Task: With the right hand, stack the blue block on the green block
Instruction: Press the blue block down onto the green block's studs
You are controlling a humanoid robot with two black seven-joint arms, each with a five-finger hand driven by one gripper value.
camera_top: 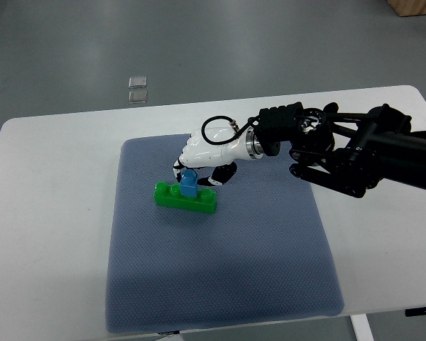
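I will place the blue block on the middle of the green block (187, 190) using my right gripper.
A long green block (185, 198) lies on the blue-grey mat (220, 263), left of its middle. A small blue block (189, 184) stands on top of the green one, near its centre. My right hand (199, 165), white with dark fingertips, reaches in from the right on a black arm and hovers right over the blue block. Its fingers (181, 168) curl around the block's top, touching it. The block's upper part is visible between the fingertips.
The mat covers the middle of a white table (50, 213). Two small clear squares (137, 88) lie on the grey floor beyond the table's far edge. A wooden corner (415, 7) shows at the top right.
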